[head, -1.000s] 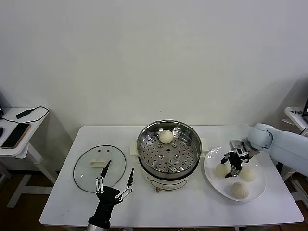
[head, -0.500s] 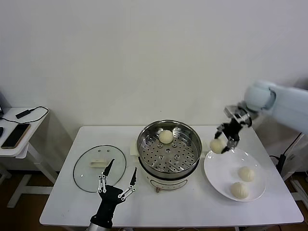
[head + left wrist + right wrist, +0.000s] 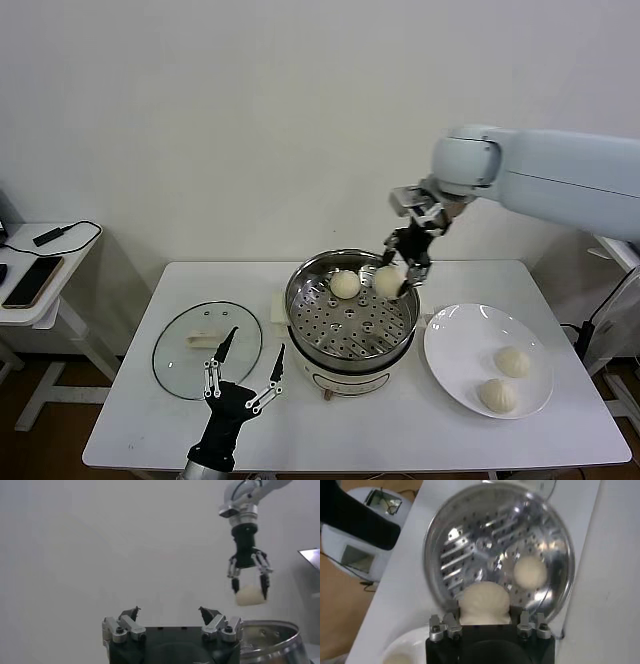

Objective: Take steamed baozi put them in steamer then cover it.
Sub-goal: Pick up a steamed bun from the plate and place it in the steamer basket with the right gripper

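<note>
My right gripper should put the baozi down on the perforated tray [image 3: 314,317] [image 3: 503,527] by the steamer's rim closest to the glass cover.
My right gripper [image 3: 398,272] is shut on a cream-white baozi [image 3: 389,281] and holds it above the far right part of the steamer [image 3: 351,345]. The held baozi also shows in the right wrist view [image 3: 485,602] and in the left wrist view [image 3: 248,596]. One baozi [image 3: 345,284] lies on the perforated tray at the back; it also shows in the right wrist view [image 3: 530,572]. Two baozi [image 3: 513,361] [image 3: 499,395] lie on the white plate [image 3: 460,345]. The glass cover [image 3: 175,362] with its white handle lies flat left of the steamer. My left gripper [image 3: 245,374] is open and empty near the table's front edge.
A side table [image 3: 45,305] at the far left carries a phone [image 3: 32,282] and a cable. The white wall stands close behind the table. Bare tabletop [image 3: 400,425] lies in front of the steamer and plate.
My right gripper has lifted one baozi off the plate and carried it left and up to above the steamer. The left gripper has barely shifted.
</note>
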You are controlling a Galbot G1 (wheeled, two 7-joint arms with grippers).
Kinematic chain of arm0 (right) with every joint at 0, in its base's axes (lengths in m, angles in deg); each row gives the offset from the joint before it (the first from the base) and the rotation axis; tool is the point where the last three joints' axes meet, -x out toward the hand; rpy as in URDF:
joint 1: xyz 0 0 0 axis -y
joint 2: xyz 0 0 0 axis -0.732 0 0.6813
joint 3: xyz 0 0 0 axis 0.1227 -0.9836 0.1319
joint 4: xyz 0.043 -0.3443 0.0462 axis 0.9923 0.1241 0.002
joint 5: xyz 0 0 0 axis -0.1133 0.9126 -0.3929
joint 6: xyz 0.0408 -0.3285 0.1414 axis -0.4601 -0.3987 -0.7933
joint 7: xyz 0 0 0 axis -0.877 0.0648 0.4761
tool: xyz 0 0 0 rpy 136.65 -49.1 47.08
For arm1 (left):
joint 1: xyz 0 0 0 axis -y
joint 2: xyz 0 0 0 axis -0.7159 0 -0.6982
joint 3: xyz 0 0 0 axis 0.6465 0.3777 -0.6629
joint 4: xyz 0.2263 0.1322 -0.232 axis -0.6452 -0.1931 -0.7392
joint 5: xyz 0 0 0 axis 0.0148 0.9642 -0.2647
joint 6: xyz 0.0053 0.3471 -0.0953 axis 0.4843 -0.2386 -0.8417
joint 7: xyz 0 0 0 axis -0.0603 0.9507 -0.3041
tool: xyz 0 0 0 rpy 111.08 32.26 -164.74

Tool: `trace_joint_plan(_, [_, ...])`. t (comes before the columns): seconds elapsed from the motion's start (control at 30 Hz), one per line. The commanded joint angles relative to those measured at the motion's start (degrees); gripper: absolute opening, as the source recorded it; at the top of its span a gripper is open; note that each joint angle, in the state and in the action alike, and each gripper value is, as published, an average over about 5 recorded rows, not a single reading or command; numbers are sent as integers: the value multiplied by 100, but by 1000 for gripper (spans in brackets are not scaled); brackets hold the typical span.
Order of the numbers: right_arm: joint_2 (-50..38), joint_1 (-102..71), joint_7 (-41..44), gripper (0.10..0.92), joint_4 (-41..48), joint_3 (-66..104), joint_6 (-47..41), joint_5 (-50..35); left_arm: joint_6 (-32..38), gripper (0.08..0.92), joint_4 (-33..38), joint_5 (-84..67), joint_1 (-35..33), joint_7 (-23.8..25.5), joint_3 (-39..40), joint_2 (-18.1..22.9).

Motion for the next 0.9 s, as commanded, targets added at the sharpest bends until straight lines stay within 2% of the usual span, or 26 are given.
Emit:
trace_joint_plan(0.03, [1151,-519,-718,670,468,-108,-229,-368,-17,823,-23,-13,34,-8,-12,-4])
trace_joint_plan(0.33, [1556,-921,-1057,670,857,-67,-229,-442,-27,823,-60,-20,77,-18,-13,2])
trace_joint_plan(0.9, [1591,-1261,-1053,670,913,33,-206,-318,-25,823,-80,-22,75,-18,-55,12])
